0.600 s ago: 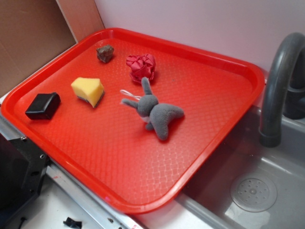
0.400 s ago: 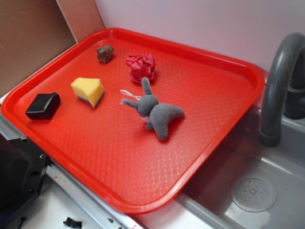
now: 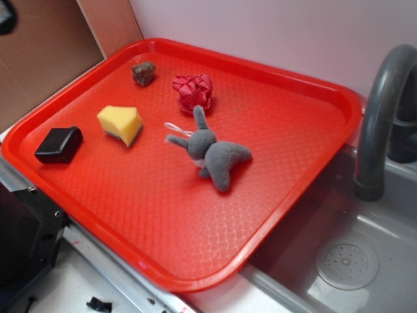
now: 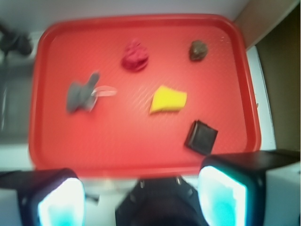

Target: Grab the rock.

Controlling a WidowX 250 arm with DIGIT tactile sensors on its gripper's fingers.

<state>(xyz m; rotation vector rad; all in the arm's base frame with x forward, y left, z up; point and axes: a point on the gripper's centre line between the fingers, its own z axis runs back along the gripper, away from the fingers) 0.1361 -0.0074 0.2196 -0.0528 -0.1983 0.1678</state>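
Observation:
The robot's gripper should next move to the rock beside the brown board and close on the rock's middle (image 3: 143,74) (image 4: 198,50), with one finger on each side.
The rock (image 3: 144,72) is a small lumpy brown-grey stone lying near the far left corner of the red tray (image 3: 163,208). In the wrist view the rock (image 4: 198,50) sits at the upper right of the tray (image 4: 117,141). My gripper (image 4: 141,195) is high above the tray's near edge, far from the rock. Its two fingers (image 4: 223,193) stand wide apart with nothing between them. In the exterior view only a dark bit of the arm (image 3: 4,14) shows, at the top left corner.
On the tray lie a red wrinkly ball (image 3: 193,91), a yellow sponge wedge (image 3: 120,124), a black block (image 3: 59,144) and a grey plush toy (image 3: 212,151). A grey sink (image 3: 365,261) with a faucet (image 3: 381,111) is at the right. A brown board (image 3: 45,52) stands behind the tray's left side.
A dark bit of the arm has come into the top left corner of the exterior view. Nothing on the tray has moved.

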